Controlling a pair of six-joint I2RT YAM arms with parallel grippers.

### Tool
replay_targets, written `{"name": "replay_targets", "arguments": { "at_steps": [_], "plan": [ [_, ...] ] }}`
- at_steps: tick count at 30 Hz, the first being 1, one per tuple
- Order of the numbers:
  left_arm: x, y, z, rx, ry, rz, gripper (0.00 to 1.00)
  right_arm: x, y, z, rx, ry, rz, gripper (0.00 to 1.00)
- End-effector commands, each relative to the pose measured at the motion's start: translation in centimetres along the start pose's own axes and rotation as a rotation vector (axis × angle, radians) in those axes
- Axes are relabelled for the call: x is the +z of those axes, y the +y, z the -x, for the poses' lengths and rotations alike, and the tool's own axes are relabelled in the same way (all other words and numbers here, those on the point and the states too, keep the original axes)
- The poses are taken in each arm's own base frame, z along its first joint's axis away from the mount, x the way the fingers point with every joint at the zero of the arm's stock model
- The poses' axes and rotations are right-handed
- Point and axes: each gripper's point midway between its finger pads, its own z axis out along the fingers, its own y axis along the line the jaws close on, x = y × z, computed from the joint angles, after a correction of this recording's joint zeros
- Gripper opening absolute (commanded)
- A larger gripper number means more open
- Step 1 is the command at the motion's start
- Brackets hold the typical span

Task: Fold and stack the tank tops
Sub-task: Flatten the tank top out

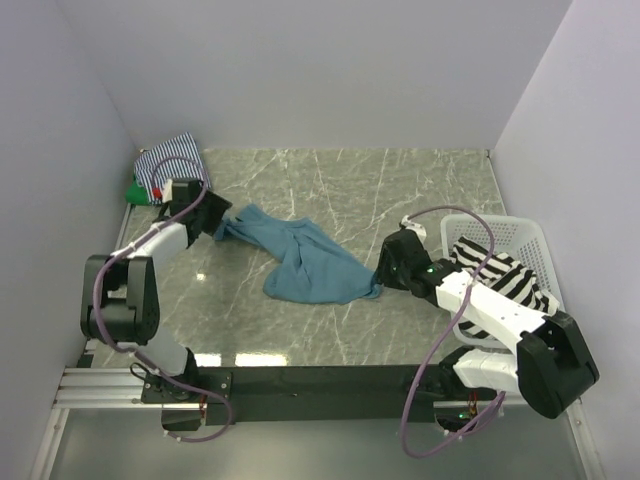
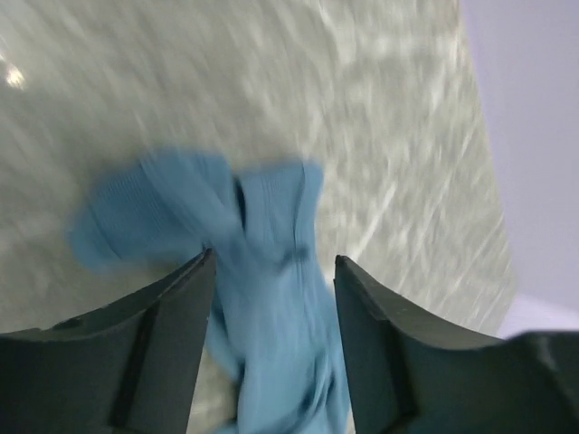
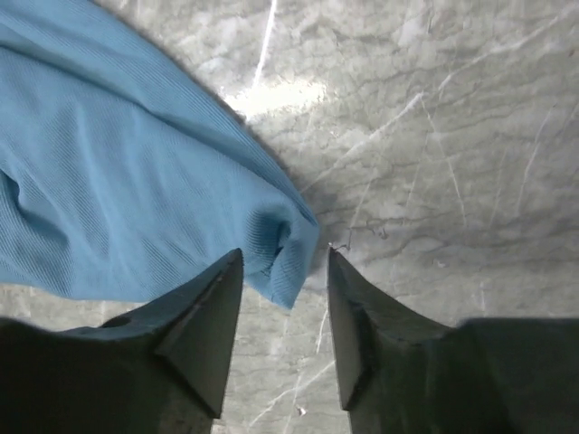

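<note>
Next, I close my right gripper on the teal-blue tank top's near-side corner [image 1: 268, 289], where its wide part meets the narrow strip toward my left gripper.
The teal-blue tank top [image 1: 305, 262] lies crumpled on the marble table, stretched from left to right. My left gripper [image 1: 216, 226] is at its left end; in the left wrist view the left gripper [image 2: 274, 264] stands open with a bunched strip of the teal cloth [image 2: 271, 307] lying loose between the fingers. My right gripper [image 1: 384, 272] is at the right end, and the right gripper [image 3: 285, 258] is open, a corner of the teal cloth [image 3: 282, 258] resting between its fingertips, unpinched. A bold black-white striped tank top [image 1: 497, 281] lies inside the basket under the right arm.
A white lattice basket [image 1: 524, 236] stands at the right edge. A thin navy-white striped top [image 1: 172, 160] and a green top [image 1: 135, 191] are piled in the back left corner. Walls close in on the table on three sides.
</note>
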Motion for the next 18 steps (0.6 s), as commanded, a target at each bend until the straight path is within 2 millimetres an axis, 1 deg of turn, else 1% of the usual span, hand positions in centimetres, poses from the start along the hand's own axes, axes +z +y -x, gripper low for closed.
{"name": "replay_targets", "arguments": {
  "at_steps": [1,2,3,4,6,7,8,9,10,11,12,13,14,15,16,17,18],
  "plan": [
    [-3.8,-2.7,-2.6,0.112,0.036,-0.099,0.61,-1.0,2.2,3.4,-0.036,-0.104,0.012,0.51],
    [-4.2,-2.4,-2.7,0.138,0.009,-0.076,0.64,-1.1,2.5,3.5,-0.048,-0.105,0.011,0.51],
    [-5.0,-2.3,-4.0,0.174,0.024,-0.068,0.64,-1.3,3.2,3.9,-0.061,-0.114,0.030,0.52],
    [-6.0,-1.3,-4.6,0.188,0.028,-0.043,0.64,-2.0,5.2,4.5,-0.101,-0.131,0.080,0.53],
    [-7.0,-0.1,-5.3,0.181,0.034,-0.028,0.63,-2.1,7.9,4.1,-0.155,-0.109,0.121,0.53],
    [-7.7,1.1,-5.5,0.154,0.032,-0.016,0.63,-3.0,10.5,5.6,-0.164,-0.134,0.161,0.53],
    [-8.0,1.9,-5.5,0.147,0.032,0.008,0.63,-2.5,12.2,3.4,-0.235,-0.085,0.154,0.53],
    [-8.4,2.4,-4.5,0.131,-0.005,0.026,0.63,-3.3,14.7,4.2,-0.247,-0.107,0.188,0.51],
    [-8.7,2.9,-4.0,0.113,-0.017,0.052,0.63,-3.2,16.0,3.6,-0.266,-0.096,0.198,0.50],
    [-9.0,3.8,-3.6,0.102,-0.015,0.093,0.63,-2.4,17.6,1.2,-0.321,-0.050,0.199,0.48],
    [-9.2,4.3,-1.8,0.068,-0.043,0.112,0.62,-2.9,19.9,1.8,-0.320,-0.064,0.226,0.47],
    [-9.6,3.6,-0.8,0.057,-0.047,0.101,0.63,-2.7,21.1,1.2,-0.327,-0.053,0.228,0.45],
    [-9.9,3.6,0.3,0.042,-0.064,0.115,0.62,-1.0,21.4,-0.4,-0.363,-0.014,0.182,0.45],
    [-10.4,4.9,1.6,0.022,-0.076,0.181,0.62,-1.8,24.1,-0.2,-0.370,-0.031,0.220,0.44],
    [-11.1,3.8,3.3,0.034,-0.119,0.175,0.62,-1.5,25.0,-0.7,-0.391,-0.022,0.218,0.42],
    [-11.5,3.8,4.3,0.031,-0.142,0.188,0.63,-0.3,25.4,-1.8,-0.420,-0.003,0.196,0.40],
    [-12.3,3.7,6.0,0.012,-0.183,0.195,0.63,-0.9,27.5,-1.9,-0.432,-0.029,0.227,0.38]
  ]
}}
